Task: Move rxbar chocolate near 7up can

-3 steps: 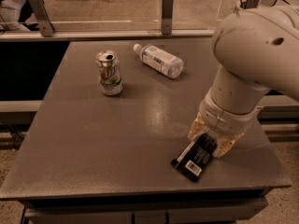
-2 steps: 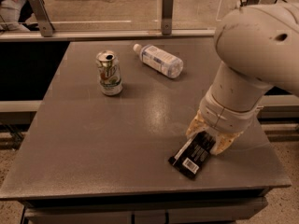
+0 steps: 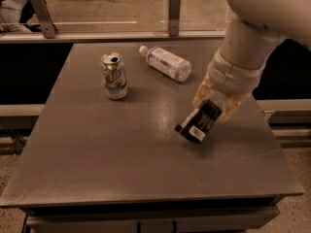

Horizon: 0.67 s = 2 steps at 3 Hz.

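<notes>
My gripper should release the rxbar chocolate on the table (image 3: 152, 93) next to the 7up can, just in front of the bottle.
The rxbar chocolate (image 3: 198, 122) is a flat black wrapper with a white barcode patch. It hangs tilted just above the table's right middle, its upper end between the fingers. My gripper (image 3: 214, 106) is shut on that upper end, the tan fingers (image 3: 201, 93) on either side of it. The 7up can (image 3: 114, 75) stands upright at the table's back left, well to the left of the gripper and bar.
A clear plastic bottle (image 3: 165, 62) with a white cap lies on its side at the back, between the can and my arm. The grey table (image 3: 97, 149) has its front edge near the bottom. A rail with metal posts (image 3: 174, 12) runs behind it.
The gripper has lifted the bar off the table's front right and carried it back and left, toward the table's middle. The can and bottle have not moved.
</notes>
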### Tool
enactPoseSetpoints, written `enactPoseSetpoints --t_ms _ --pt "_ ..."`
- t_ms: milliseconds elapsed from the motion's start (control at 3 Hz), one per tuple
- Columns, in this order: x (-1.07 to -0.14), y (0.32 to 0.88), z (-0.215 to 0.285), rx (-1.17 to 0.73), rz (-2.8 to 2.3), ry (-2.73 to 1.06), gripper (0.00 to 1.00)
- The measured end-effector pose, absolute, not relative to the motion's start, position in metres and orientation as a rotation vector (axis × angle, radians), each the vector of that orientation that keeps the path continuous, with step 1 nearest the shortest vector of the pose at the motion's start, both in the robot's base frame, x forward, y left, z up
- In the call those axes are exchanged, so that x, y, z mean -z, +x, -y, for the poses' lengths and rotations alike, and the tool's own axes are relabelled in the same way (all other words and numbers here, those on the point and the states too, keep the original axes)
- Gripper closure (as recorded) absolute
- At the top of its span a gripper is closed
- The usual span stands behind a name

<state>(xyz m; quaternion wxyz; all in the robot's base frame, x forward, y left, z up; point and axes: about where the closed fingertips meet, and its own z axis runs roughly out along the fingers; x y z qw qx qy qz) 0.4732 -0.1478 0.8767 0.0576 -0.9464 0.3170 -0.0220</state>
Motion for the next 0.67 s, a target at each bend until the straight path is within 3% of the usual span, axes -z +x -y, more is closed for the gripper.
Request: enactPoseSetpoints --t_ms 667 --pt "-0.905 0.541 0.106 0.126 -0.790 -2.607 1.00"
